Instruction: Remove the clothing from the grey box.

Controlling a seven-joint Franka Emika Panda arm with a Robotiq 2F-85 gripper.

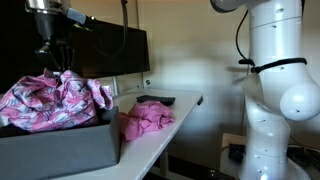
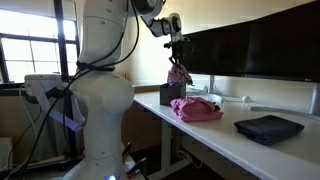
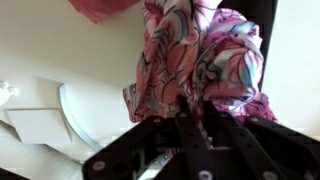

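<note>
Next, my gripper lets go of the pink patterned clothing on the table (image 1: 149, 101) between the plain pink garment and the dark folded cloth.
A pink patterned piece of clothing (image 1: 55, 100) rises out of the grey box (image 1: 60, 148) at the near end of the white table. My gripper (image 1: 58, 58) is above the box and shut on the top of this clothing, lifting it. In an exterior view the clothing (image 2: 180, 75) hangs from the gripper (image 2: 176, 52) over the box (image 2: 170, 95). In the wrist view the clothing (image 3: 205, 50) bunches between the fingers (image 3: 192, 112).
A plain pink garment (image 1: 147, 120) lies on the table beside the box, also visible in an exterior view (image 2: 198, 108) and at the top of the wrist view (image 3: 100, 8). A dark folded cloth (image 2: 268, 128) lies farther along. Monitors (image 2: 250, 45) stand behind the table.
</note>
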